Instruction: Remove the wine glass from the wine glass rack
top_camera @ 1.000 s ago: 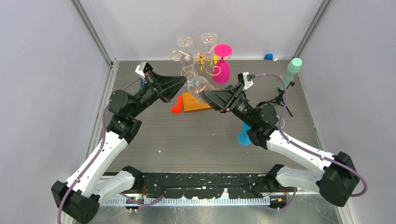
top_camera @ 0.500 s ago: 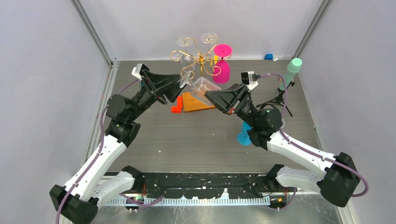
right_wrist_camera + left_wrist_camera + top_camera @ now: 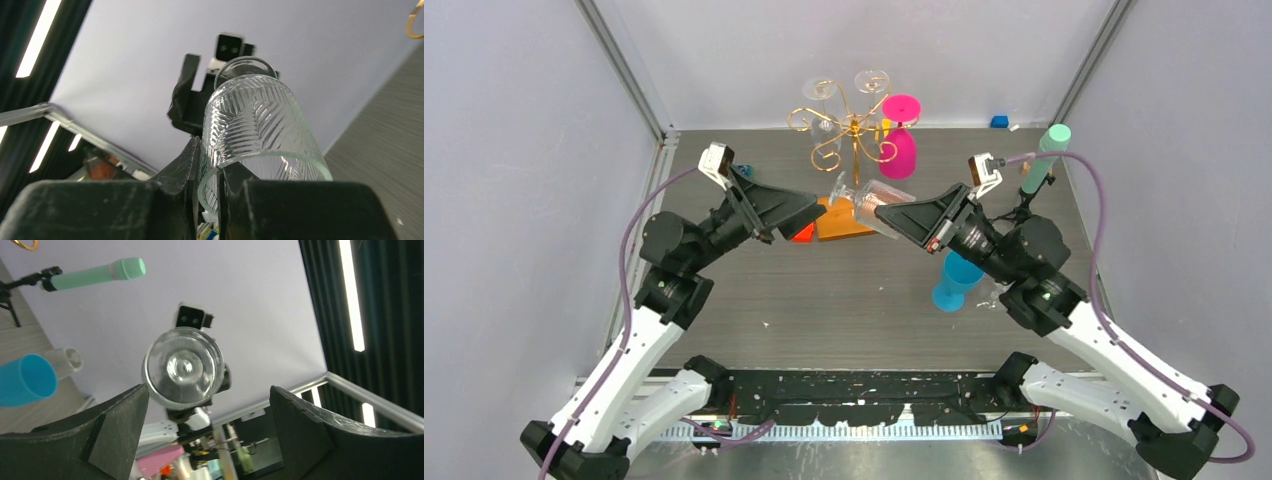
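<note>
The wine glass, now tilted above the wooden base, will be set free by my right gripper on the table (image 3: pixel 901 295) next to the blue cup, on the side toward my left gripper.
The clear ribbed wine glass (image 3: pixel 870 198) lies tilted in the air above the wooden base (image 3: pixel 842 224), clear of the gold wine glass rack (image 3: pixel 854 128). My right gripper (image 3: pixel 890 212) is shut on the bowl's rim, one finger inside and one outside, as the right wrist view shows on the wine glass (image 3: pixel 255 125) at the right gripper (image 3: pixel 210 167). My left gripper (image 3: pixel 814 206) stands open just left of the glass foot. In the left wrist view the round foot of the wine glass (image 3: pixel 182 367) faces the left gripper (image 3: pixel 209 390), touching neither finger.
A pink glass (image 3: pixel 901 140) and two clear ones (image 3: pixel 822 95) hang on the rack. A red block (image 3: pixel 802 235) lies by the base. A blue cup (image 3: pixel 954 280) stands under my right arm, a teal microphone on a tripod (image 3: pixel 1049 150) at the right, a small blue block (image 3: pixel 999 122) at the back.
My left gripper opened, let go of the glass and drew back left. My right gripper closed on the rim and carried the glass right and nearer, away from the rack.
</note>
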`<state>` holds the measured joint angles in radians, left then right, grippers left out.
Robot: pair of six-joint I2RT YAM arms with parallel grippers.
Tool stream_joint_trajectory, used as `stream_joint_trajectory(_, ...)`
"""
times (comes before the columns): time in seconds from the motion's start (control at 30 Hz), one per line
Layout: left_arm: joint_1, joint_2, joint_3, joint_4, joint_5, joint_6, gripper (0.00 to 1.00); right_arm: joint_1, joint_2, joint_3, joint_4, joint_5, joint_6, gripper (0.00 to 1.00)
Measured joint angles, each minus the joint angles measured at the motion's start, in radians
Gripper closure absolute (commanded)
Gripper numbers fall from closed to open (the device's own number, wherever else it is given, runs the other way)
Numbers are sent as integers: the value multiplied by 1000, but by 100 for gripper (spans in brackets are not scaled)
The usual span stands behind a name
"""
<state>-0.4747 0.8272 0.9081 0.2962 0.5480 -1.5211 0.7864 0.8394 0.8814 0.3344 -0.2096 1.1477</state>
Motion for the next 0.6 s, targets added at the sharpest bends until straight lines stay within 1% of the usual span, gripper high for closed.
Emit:
stream_joint_trajectory(0.1, 0, -39, 2, -72, 58, 154, 5, 0, -15, 115, -294, 53, -89, 100)
stream_joint_trajectory(0.2, 0, -69, 16, -219, 101, 335, 5, 0, -2, 195, -544, 98, -168, 100)
stream_joint_trajectory(0.23, 0, -75, 25, -278, 108, 394, 5, 0, 18, 227, -652, 115, -205, 100)
stream_joint_trajectory(0.27, 0, -77, 32, -323, 109, 442, 5, -1, 26, 237, -690, 121, -218, 100)
stream_joint_trajectory(0.3, 0, -79, 43, -388, 107, 505, 5, -1, 46, 260, -769, 129, -245, 100)
stream_joint_trajectory(0.4, 0, -82, 69, -524, 82, 633, 5, -1, 129, 314, -962, 153, -321, 100)
stream_joint_trajectory(0.47, 0, -89, 89, -616, 42, 718, 5, -1, 178, 333, -1058, 175, -359, 100)
stream_joint_trajectory(0.6, 0, -116, 111, -734, -56, 834, 4, 1, 272, 363, -1212, 240, -407, 100)
